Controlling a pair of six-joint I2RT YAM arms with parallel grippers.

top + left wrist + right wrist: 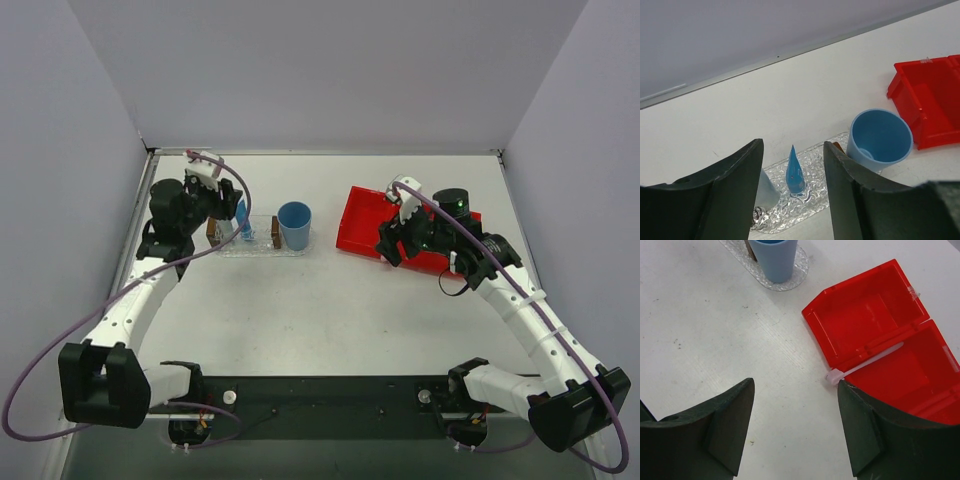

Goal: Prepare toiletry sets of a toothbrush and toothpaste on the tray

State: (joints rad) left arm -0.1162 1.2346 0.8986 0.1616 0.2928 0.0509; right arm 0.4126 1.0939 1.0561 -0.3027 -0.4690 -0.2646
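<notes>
The robot's right gripper should close on the toothbrush's head (383, 259) (834, 376), because the head sticks out over the red bin's near rim.
The blue toothpaste tube (795, 172) stands upright on the clear bumpy tray (812, 202). The white-grey tube (766, 189) stands beside it, half hidden behind my left finger. My left gripper (792, 144) is open and empty, just above and behind both tubes; in the top view it (228, 212) hovers over the tray's left end (258, 249). The pinkish-white toothbrush (867, 362) lies in the red bin alongside a divider, its head over the near rim. My right gripper (795, 385) is open and empty, its right finger close to the brush head.
A round blue cup (294, 225) stands on the tray's right end, next to a brown block (276, 237). The red three-compartment bin (365, 225) sits to the right of the tray, partly under my right arm. Grey walls enclose the table on three sides.
</notes>
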